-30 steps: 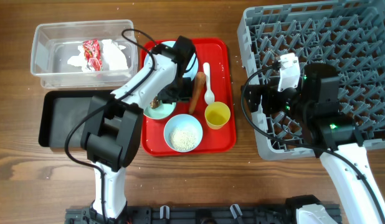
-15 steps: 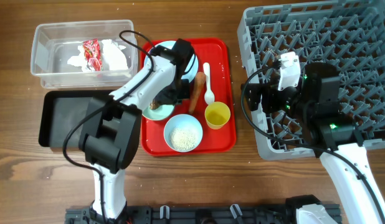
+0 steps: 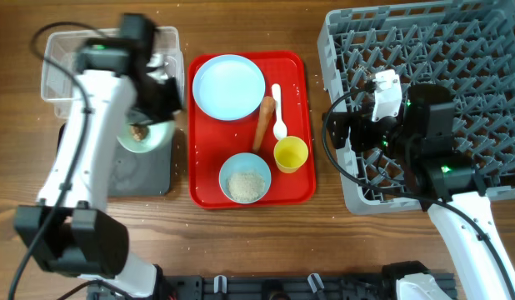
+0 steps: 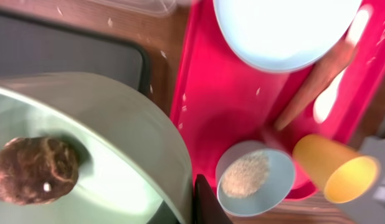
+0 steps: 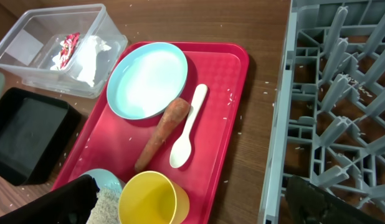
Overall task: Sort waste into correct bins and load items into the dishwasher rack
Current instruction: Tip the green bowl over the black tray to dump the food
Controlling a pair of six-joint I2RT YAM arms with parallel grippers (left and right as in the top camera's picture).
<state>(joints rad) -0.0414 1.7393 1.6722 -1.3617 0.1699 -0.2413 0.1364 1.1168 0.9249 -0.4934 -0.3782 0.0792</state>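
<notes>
The pale green bowl will go down on the red tray [image 3: 211, 137] [image 4: 222, 93] between the light blue plate and the rice, where I will set it with my left gripper.
My left gripper [image 3: 155, 123] is shut on the rim of the pale green bowl [image 3: 143, 136], holding it over the black tray [image 3: 145, 177]. The brown food lump [image 4: 33, 171] lies inside the bowl [image 4: 118, 137]; one finger [image 4: 202, 202] shows at its rim. The clear tub [image 5: 30, 37] holds the white napkin [image 5: 93, 50] and the red wrapper [image 5: 69, 45]. On the red tray [image 3: 299, 75] are the light blue plate [image 3: 229, 86], carrot stick [image 3: 263, 121], white spoon [image 3: 278, 112], yellow cup [image 3: 291, 154] and the blue bowl of rice [image 3: 245, 177]. My right gripper [image 3: 341, 133] is open and empty at the left edge of the grey rack [image 3: 441, 50].
Loose rice grains are scattered on the red tray [image 5: 223, 124] and the wood table [image 5: 261, 93]. The left arm covers part of the clear tub [image 3: 62, 50] in the overhead view. The rack [image 5: 342, 93] holds nothing visible.
My left arm has lifted the pale green bowl with the brown lump off the red tray and swung it left over the black tray. The right arm has not moved.
</notes>
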